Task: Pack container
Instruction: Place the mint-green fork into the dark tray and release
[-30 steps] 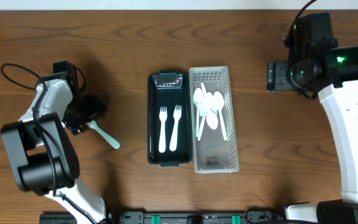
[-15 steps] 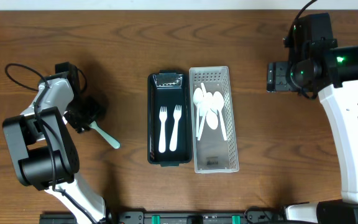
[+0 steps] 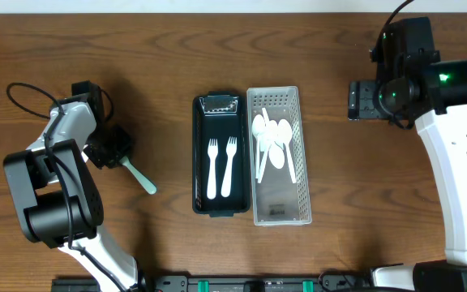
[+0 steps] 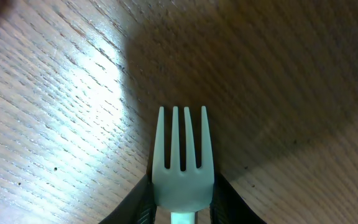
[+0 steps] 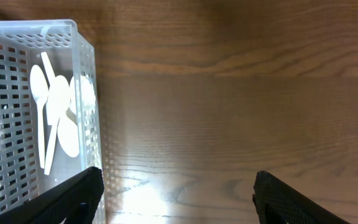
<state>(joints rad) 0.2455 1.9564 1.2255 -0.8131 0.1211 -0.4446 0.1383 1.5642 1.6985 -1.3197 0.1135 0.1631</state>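
Next, I release the pale green fork, still lying on the wooden table, between white forks in the black container [image 3: 220, 171], using my left gripper.
A pale green fork [image 4: 181, 168] lies on the wooden table at the far left, its handle [image 3: 140, 177] pointing toward the front right. My left gripper [image 3: 110, 151] is low over its head, and the jaws press against both sides of the fork's neck [image 4: 181, 196]. A black container [image 3: 196, 154] stands mid-table with two white forks [image 3: 221, 166] lying inside. My right gripper [image 3: 355, 100] hovers at the far right, open and holding nothing [image 5: 176, 193].
A white perforated basket [image 3: 298, 203] with several white spoons [image 3: 274, 142] stands against the container's right side; it also shows at the left of the right wrist view [image 5: 17, 124]. Bare wood lies between the fork and the container.
The left jaws have closed in from wide apart onto the fork's neck. The left arm shifted slightly. The right arm has not moved.
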